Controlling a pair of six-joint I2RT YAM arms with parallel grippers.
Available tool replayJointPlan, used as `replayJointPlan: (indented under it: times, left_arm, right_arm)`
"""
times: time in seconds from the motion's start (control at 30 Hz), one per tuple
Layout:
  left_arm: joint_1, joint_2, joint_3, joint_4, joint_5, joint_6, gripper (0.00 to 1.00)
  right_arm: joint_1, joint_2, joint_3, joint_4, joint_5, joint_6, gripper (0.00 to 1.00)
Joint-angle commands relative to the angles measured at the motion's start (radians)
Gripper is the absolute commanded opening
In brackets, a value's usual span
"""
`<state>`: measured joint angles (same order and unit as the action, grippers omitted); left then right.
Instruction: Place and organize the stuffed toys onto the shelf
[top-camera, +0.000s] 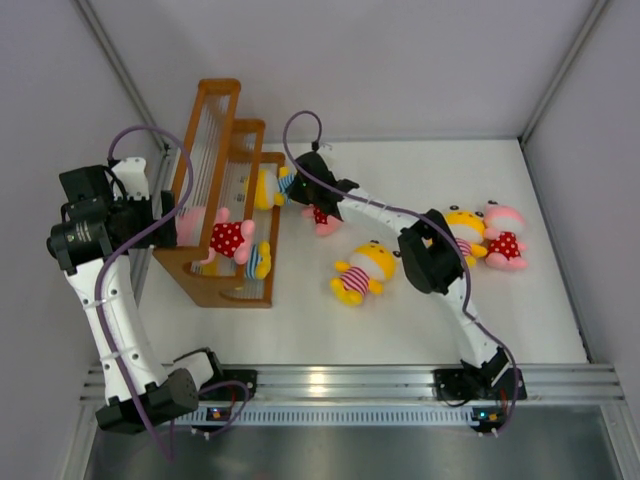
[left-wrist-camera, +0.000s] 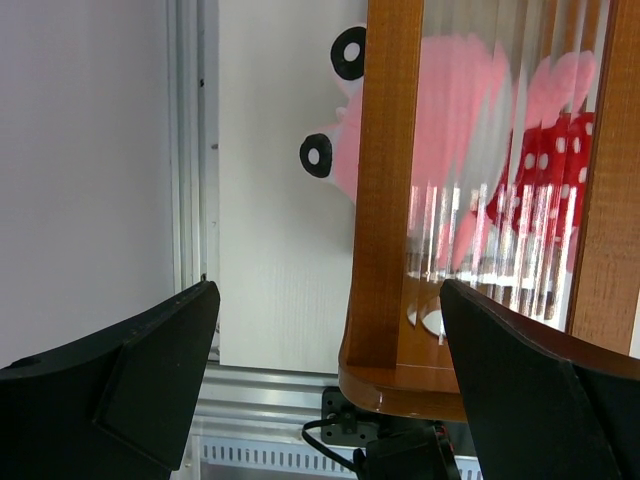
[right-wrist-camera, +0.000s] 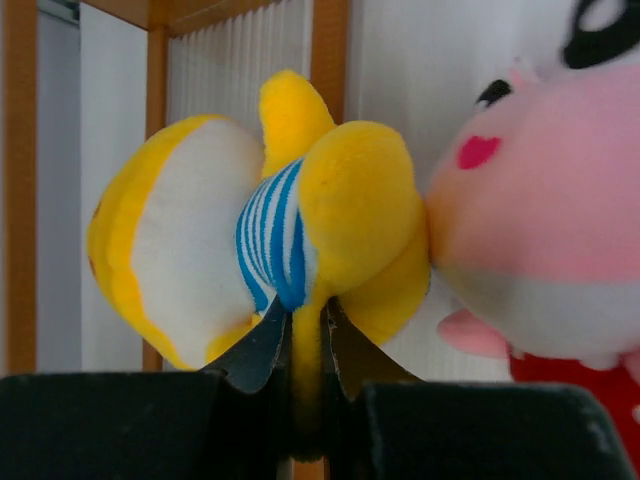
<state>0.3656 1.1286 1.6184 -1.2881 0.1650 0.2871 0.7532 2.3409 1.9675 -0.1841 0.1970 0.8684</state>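
Observation:
Next, I set the yellow toy in blue-and-white stripes down with my right gripper on the far end of the shelf's lowest step (top-camera: 246, 192) (right-wrist-camera: 220, 208).
The brown wooden shelf (top-camera: 213, 120) stands at the left of the table. A pink-headed toy in red dots (top-camera: 226, 238) and a yellow toy in blue stripes (top-camera: 259, 261) lie on its lower tiers. My right gripper (top-camera: 298, 190) is shut on another yellow toy in blue-and-white stripes (top-camera: 268, 187) at the shelf's lowest step; in the right wrist view the jaws (right-wrist-camera: 310, 350) pinch a limb of this toy (right-wrist-camera: 280, 230). My left gripper (top-camera: 168, 215) is open and empty at the shelf's left side; in the left wrist view (left-wrist-camera: 330, 400) a shelf post (left-wrist-camera: 385, 200) stands between its fingers.
Loose on the table: a pink toy (top-camera: 322, 220) under my right arm, also in the right wrist view (right-wrist-camera: 540, 230); a yellow toy in pink stripes (top-camera: 362, 272); a yellow toy (top-camera: 466, 230) and a pink toy (top-camera: 506, 238) at the right. Walls close off three sides.

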Motion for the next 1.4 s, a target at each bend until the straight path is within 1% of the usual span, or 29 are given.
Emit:
replayJointPlan:
  times: [0.0, 0.13, 0.27, 0.37, 0.43, 0.6, 0.73, 0.8, 0.9, 0.93, 0.97, 1.03, 1.1, 1.17, 1.2, 1.3, 1.37]
  left_arm:
    - [-0.004, 0.002, 0.023, 0.003, 0.014, -0.003, 0.98]
    - [-0.004, -0.001, 0.017, 0.004, 0.018, -0.003, 0.98]
    - [-0.004, -0.006, 0.017, 0.004, 0.010, -0.002, 0.98]
    - [-0.004, -0.012, 0.017, 0.004, -0.001, 0.003, 0.98]
    - [-0.005, -0.013, 0.017, 0.004, -0.013, 0.004, 0.98]
    - [-0.007, -0.021, 0.015, 0.003, -0.031, 0.009, 0.98]
    - [-0.010, -0.021, 0.017, 0.003, -0.030, 0.007, 0.98]
    - [-0.010, -0.024, 0.014, 0.003, -0.024, 0.007, 0.98]
    - [-0.011, -0.026, 0.014, 0.003, -0.032, 0.006, 0.98]
    - [-0.011, -0.027, 0.015, 0.001, -0.033, 0.007, 0.98]
    - [-0.011, -0.027, 0.014, 0.001, -0.038, 0.011, 0.98]
    - [-0.011, -0.027, 0.015, 0.001, -0.041, 0.012, 0.98]
    - [-0.013, -0.029, 0.014, 0.001, -0.041, 0.012, 0.98]
    - [-0.011, -0.027, 0.015, 0.000, -0.038, 0.012, 0.98]
    - [-0.011, -0.027, 0.015, 0.000, -0.036, 0.011, 0.98]
    - [-0.013, -0.027, 0.017, 0.000, -0.032, 0.009, 0.98]
    - [-0.013, -0.029, 0.017, 0.000, -0.032, 0.007, 0.98]
  right_arm:
    - [0.050, 0.018, 0.109, -0.028, 0.011, 0.001, 0.00]
    - [0.069, 0.023, 0.082, 0.017, 0.030, 0.072, 0.00]
    - [0.069, 0.101, 0.148, 0.028, 0.030, 0.121, 0.00]
    - [0.067, 0.179, 0.192, 0.109, -0.033, 0.096, 0.02]
    - [0.067, 0.221, 0.257, 0.112, -0.041, 0.081, 0.02]
    - [0.067, 0.219, 0.243, 0.159, -0.022, 0.077, 0.03]
    - [0.067, 0.219, 0.240, 0.176, -0.040, 0.075, 0.06]
    - [0.066, 0.227, 0.246, 0.215, -0.056, 0.072, 0.06]
    - [0.064, 0.247, 0.283, 0.207, -0.076, 0.070, 0.14]
    - [0.063, 0.248, 0.286, 0.198, -0.085, 0.073, 0.21]
    - [0.058, 0.244, 0.275, 0.192, -0.087, 0.081, 0.32]
    - [0.054, 0.201, 0.242, 0.207, -0.085, 0.087, 0.42]
    - [0.051, 0.154, 0.154, 0.239, -0.073, 0.089, 0.53]
    - [0.046, 0.094, 0.111, 0.261, -0.065, 0.070, 0.57]
    - [0.043, 0.078, 0.111, 0.256, -0.065, 0.049, 0.61]
    - [0.032, 0.026, 0.099, 0.259, -0.087, 0.031, 0.66]
    - [0.028, -0.009, 0.071, 0.270, -0.105, 0.034, 0.67]
